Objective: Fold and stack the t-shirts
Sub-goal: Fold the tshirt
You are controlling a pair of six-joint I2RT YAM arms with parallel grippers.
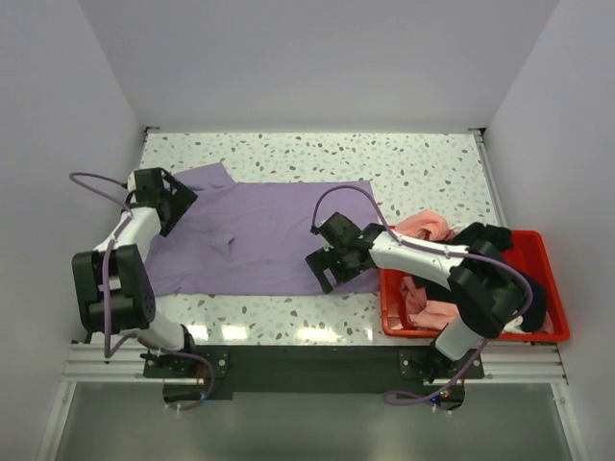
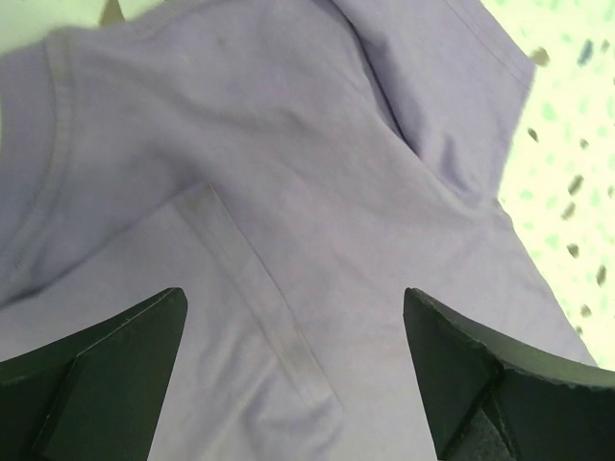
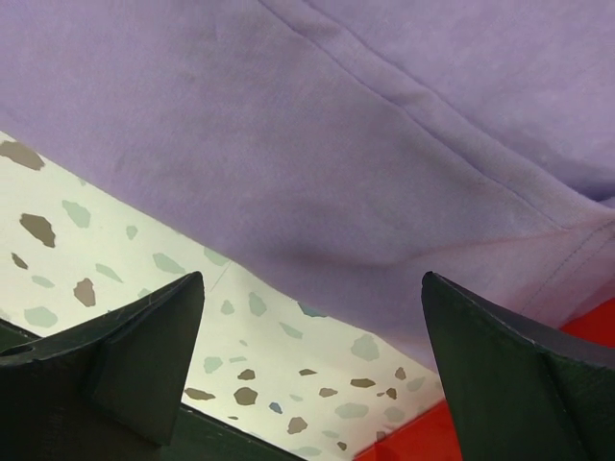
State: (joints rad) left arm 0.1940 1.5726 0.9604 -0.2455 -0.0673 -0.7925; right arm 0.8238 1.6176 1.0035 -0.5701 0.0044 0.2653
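Observation:
I should next move my left gripper to the lavender-purple t-shirt and grip the corner of its far sleeve (image 1: 181, 175), away from the red bin.
The lavender-purple t-shirt (image 1: 269, 235) lies spread flat on the speckled table. My left gripper (image 1: 178, 206) is open and empty over its left end, by the sleeve; the left wrist view shows the cloth (image 2: 288, 173) with a seam fold between the jaws. My right gripper (image 1: 325, 269) is open and empty over the shirt's near right hem; the right wrist view shows that hem (image 3: 317, 144) and bare table below it. Salmon-pink shirts (image 1: 423, 229) and a black one (image 1: 485, 235) sit in and over the red bin.
The red plastic bin (image 1: 548, 288) stands at the near right, its corner showing in the right wrist view (image 3: 423, 437). White walls close in the table (image 1: 384, 158) on three sides.

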